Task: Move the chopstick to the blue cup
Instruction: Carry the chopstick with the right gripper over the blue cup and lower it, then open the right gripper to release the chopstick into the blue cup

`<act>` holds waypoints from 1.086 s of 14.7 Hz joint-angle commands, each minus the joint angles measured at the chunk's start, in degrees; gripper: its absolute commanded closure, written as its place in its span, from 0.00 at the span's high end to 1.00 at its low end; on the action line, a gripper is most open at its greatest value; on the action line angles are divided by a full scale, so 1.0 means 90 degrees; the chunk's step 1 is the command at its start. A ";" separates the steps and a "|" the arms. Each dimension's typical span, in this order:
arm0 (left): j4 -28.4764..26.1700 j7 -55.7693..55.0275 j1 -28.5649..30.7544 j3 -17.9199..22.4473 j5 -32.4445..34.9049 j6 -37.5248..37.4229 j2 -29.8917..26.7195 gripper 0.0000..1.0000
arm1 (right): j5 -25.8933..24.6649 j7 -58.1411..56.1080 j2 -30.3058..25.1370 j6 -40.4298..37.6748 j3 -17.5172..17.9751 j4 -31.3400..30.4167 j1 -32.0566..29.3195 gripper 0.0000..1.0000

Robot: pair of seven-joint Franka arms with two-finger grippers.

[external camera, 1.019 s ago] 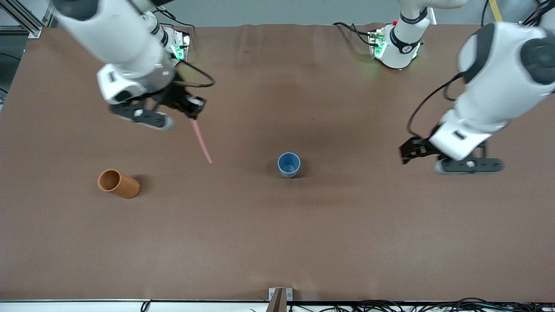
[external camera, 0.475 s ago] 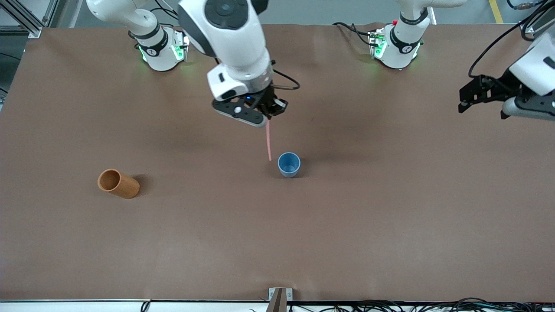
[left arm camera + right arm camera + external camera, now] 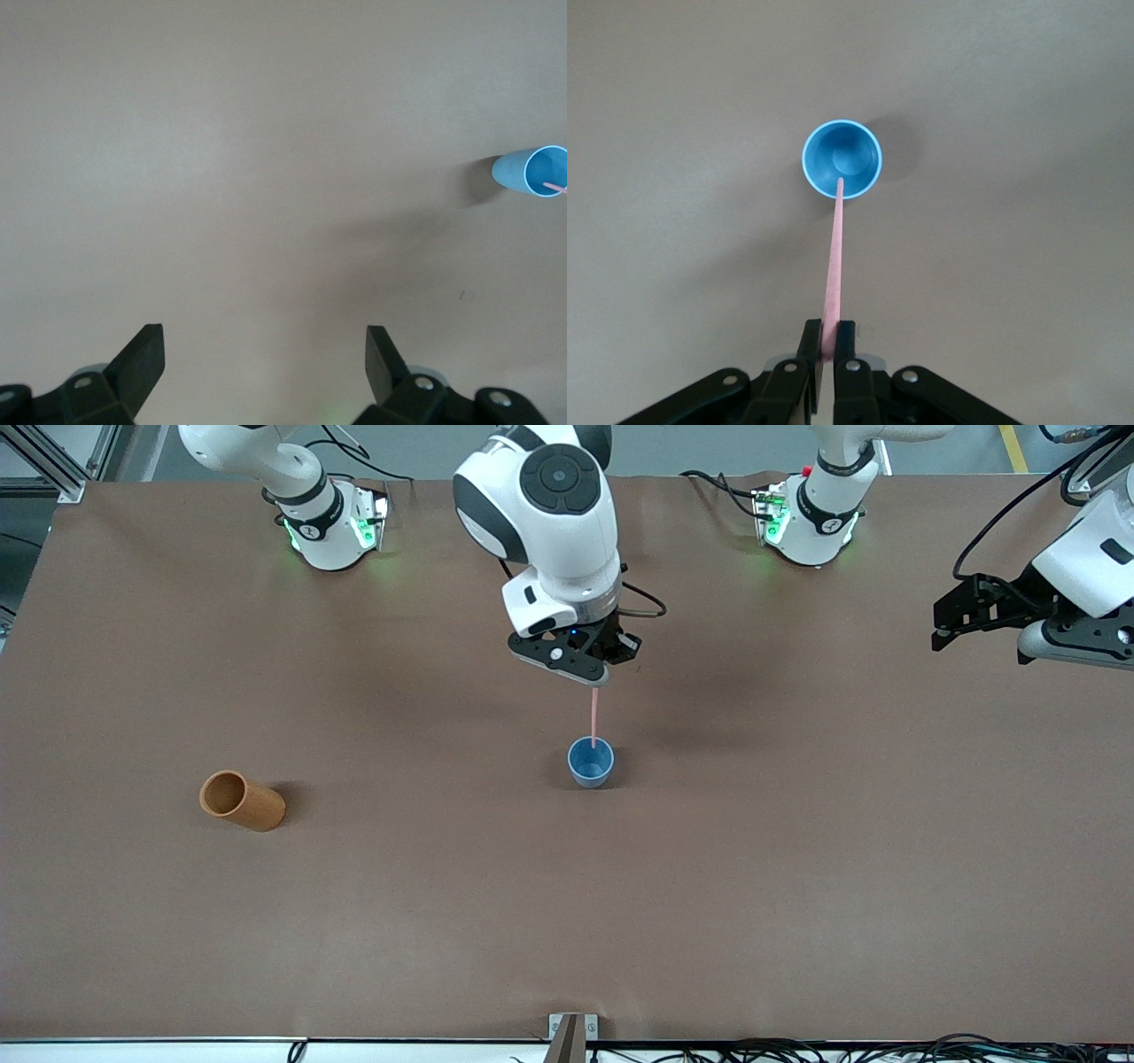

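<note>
The pale-pink chopstick, now upright over the blue cup, will be let go by my right gripper inside the blue cup, leaning (image 3: 601, 747) (image 3: 825, 181) against the cup's rim.
My right gripper (image 3: 595, 676) is shut on the pale-pink chopstick (image 3: 594, 716) and holds it upright in the air over the blue cup (image 3: 590, 762). The stick's lower tip hangs just over the cup's open mouth. In the right wrist view the chopstick (image 3: 834, 258) runs from my closed fingers (image 3: 808, 345) down to the cup (image 3: 842, 158). My left gripper (image 3: 952, 615) is open and empty, held high over the left arm's end of the table; its wrist view shows the cup (image 3: 534, 171) off to one side.
An orange-brown cylindrical cup (image 3: 241, 801) stands upright toward the right arm's end of the table. The brown table top (image 3: 567, 921) stretches flat around both cups.
My right gripper has carried the chopstick from the right arm's end to over the blue cup, and the stick now hangs upright. The left arm has lifted away toward its own end.
</note>
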 commanded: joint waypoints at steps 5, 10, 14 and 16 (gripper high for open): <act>-0.0019 -0.0124 0.0058 0.0019 -0.0208 0.0078 -0.0045 1.00 | -0.0330 0.0114 0.0335 0.0044 -0.0070 0.0154 0.0039 0.07; -0.0019 -0.0504 0.0039 0.0010 -0.0189 0.0078 -0.0015 1.00 | -0.0380 0.0094 0.0384 0.0814 -0.0060 -0.0236 0.0039 0.15; -0.0019 -0.0602 0.0019 -0.0010 -0.0179 0.0078 0.0023 1.00 | -0.0341 0.0036 0.0345 0.0933 -0.0070 -0.0256 -0.0048 0.42; -0.0019 -0.0593 0.0048 -0.0146 -0.0159 0.0088 0.0033 1.00 | -0.0360 0.0026 0.0297 0.0913 -0.0080 -0.0256 -0.0058 0.56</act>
